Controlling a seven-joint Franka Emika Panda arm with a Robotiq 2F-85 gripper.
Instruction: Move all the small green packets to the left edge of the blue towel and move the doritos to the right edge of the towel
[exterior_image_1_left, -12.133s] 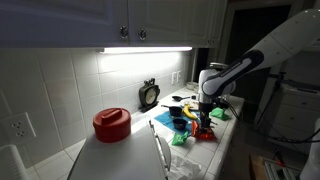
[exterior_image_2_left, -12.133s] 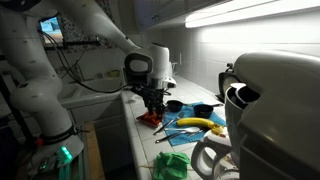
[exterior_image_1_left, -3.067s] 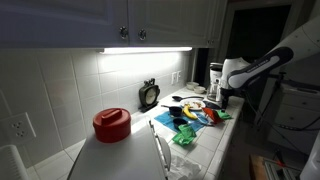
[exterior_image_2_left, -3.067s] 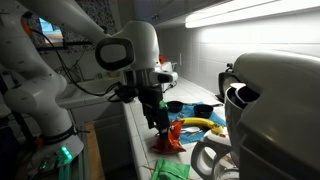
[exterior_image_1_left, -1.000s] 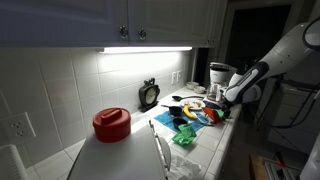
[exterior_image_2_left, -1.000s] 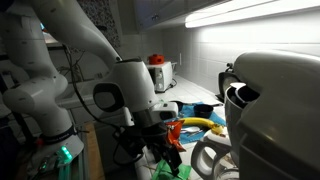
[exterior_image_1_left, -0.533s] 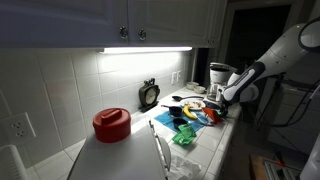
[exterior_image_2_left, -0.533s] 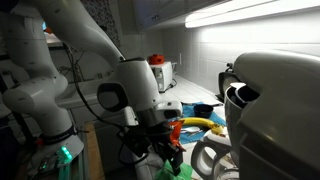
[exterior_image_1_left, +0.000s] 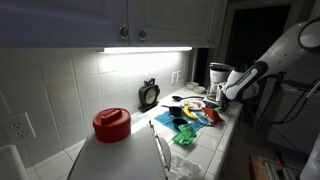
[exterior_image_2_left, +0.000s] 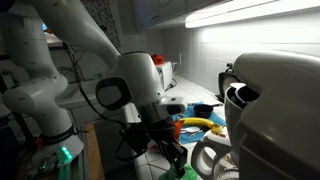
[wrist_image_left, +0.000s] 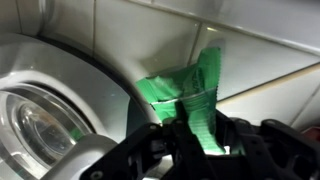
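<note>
Next, the gripper releases the small green packet on the white tiles (exterior_image_1_left: 214, 146) between the blue towel and the counter's front edge.
In the wrist view my gripper (wrist_image_left: 196, 138) is shut on a small green packet (wrist_image_left: 192, 92), which stands up crinkled between the black fingers over the white tiled counter. In an exterior view the gripper (exterior_image_2_left: 172, 152) hangs low at the far end of the blue towel (exterior_image_2_left: 200, 131), beside the coffee maker. Another green packet (exterior_image_1_left: 183, 137) lies at the towel's (exterior_image_1_left: 190, 122) near edge. The red doritos bag (exterior_image_2_left: 174, 129) shows partly behind the arm. It also shows on the towel in an exterior view (exterior_image_1_left: 207, 117).
A yellow item (exterior_image_2_left: 202, 123) lies on the towel. A big red lidded pot (exterior_image_1_left: 112, 123) stands on a white appliance. A white coffee maker with a glass carafe (wrist_image_left: 35, 115) is close beside the gripper. It (exterior_image_1_left: 219, 75) stands at the far end.
The arm has shifted only slightly over the last second, staying beside the coffee maker. The towel's items have not moved.
</note>
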